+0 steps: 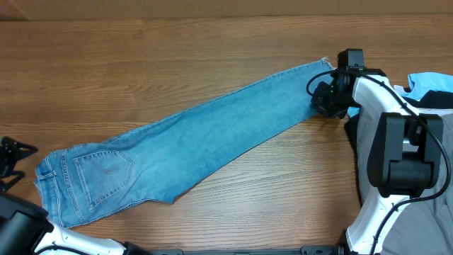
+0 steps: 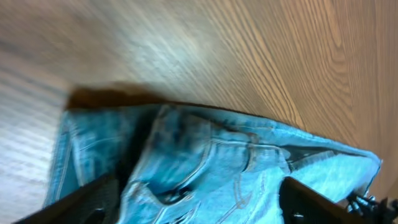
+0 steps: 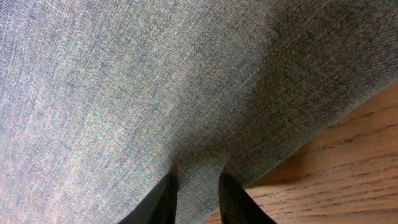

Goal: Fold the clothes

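Next, I grip the waist end [image 1: 45,177] with my left gripper and pull the jeans straight with that same gripper before folding, because they lie slanted with a crumpled waistband.
The clothes in play are light-blue denim jeans [image 1: 191,134], lying flat and diagonal on the wooden table, waist and back pocket at the lower left, hems at the upper right. My right gripper [image 1: 327,99] sits at the hem end. In the right wrist view its fingers [image 3: 198,177] are shut on a pinch of the jeans [image 3: 155,81] near the leg's edge. My left gripper [image 1: 13,152] is just left of the waist. In the left wrist view its jaws [image 2: 200,183] stand wide apart over the crumpled waistband [image 2: 217,162], holding nothing.
More garments are piled at the right edge under the right arm: a sky-blue one [image 1: 428,83], a black one [image 1: 444,99] and grey cloth [image 1: 425,227]. Bare wooden tabletop [image 1: 212,42] lies behind and in front of the jeans.
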